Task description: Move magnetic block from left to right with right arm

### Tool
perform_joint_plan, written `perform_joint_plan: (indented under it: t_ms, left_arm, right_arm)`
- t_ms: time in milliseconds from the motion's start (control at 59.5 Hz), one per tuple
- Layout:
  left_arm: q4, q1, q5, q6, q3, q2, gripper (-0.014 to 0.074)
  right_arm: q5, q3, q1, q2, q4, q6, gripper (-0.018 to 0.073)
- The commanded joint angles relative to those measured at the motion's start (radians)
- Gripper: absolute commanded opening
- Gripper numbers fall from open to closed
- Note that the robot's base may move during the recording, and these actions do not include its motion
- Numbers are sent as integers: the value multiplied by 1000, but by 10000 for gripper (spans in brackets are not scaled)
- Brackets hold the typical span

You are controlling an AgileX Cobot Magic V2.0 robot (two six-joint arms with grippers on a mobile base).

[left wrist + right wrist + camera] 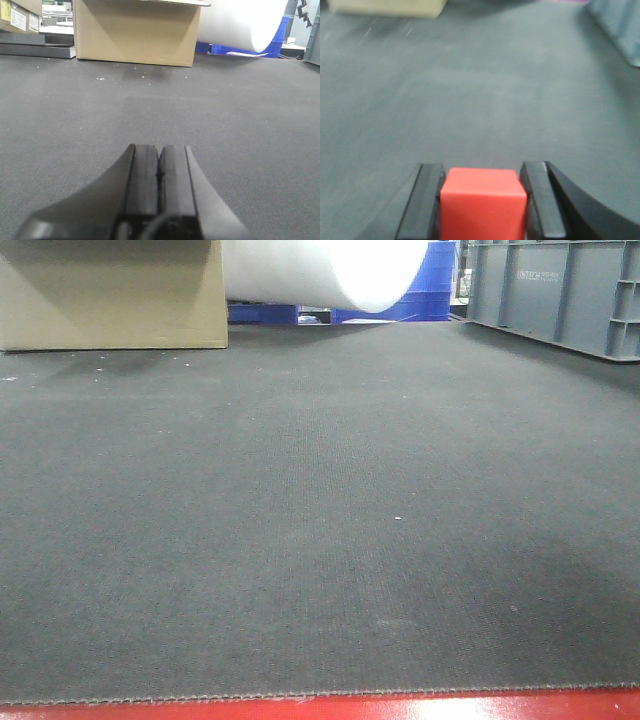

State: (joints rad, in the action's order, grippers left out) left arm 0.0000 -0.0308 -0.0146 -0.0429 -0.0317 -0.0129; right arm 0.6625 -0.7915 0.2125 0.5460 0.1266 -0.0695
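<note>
The robot's right gripper should put the magnetic block down on the mat (302, 494) between the white roll and the red strip, closer to the red strip.
The magnetic block (483, 202), a small red cube, sits between the two black pads of my right gripper (483, 172) in the right wrist view. Both pads press against its sides, so the gripper is shut on it, high over the dark grey mat (480, 100). In the left wrist view my left gripper (160, 148) is shut, pads together with nothing between them, close above the mat (225, 115). The front view shows only bare mat (320, 490); neither gripper nor the block appears there.
A cardboard box (110, 295) stands at the far left of the mat, with a big white roll (330, 270) and blue crates (430, 295) behind. A grey plastic crate (560, 290) stands at the far right. A red strip (320, 708) marks the mat's near edge.
</note>
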Motion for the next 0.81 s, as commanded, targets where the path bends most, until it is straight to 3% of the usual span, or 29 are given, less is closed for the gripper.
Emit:
perform_joint_plan:
  t_ms: [0,118,471,790]
  left_arm:
    - [0,-4,90,-4,-10,-14,-116]
    - [0,-4,90,-4,-10,-14,-116]
    - [0,-4,90,-4,-10,-14,-116]
    - [0,-4,90,-4,-10,-14,-116]
  right_arm:
    - [-84,-84,17,127,133,-150,147]
    - [-84,-143,95,269,226,-230,140]
    - [-82,-409,360,772,226,-232,140]
    - [-7,-658,374,1113,211,-183,140]
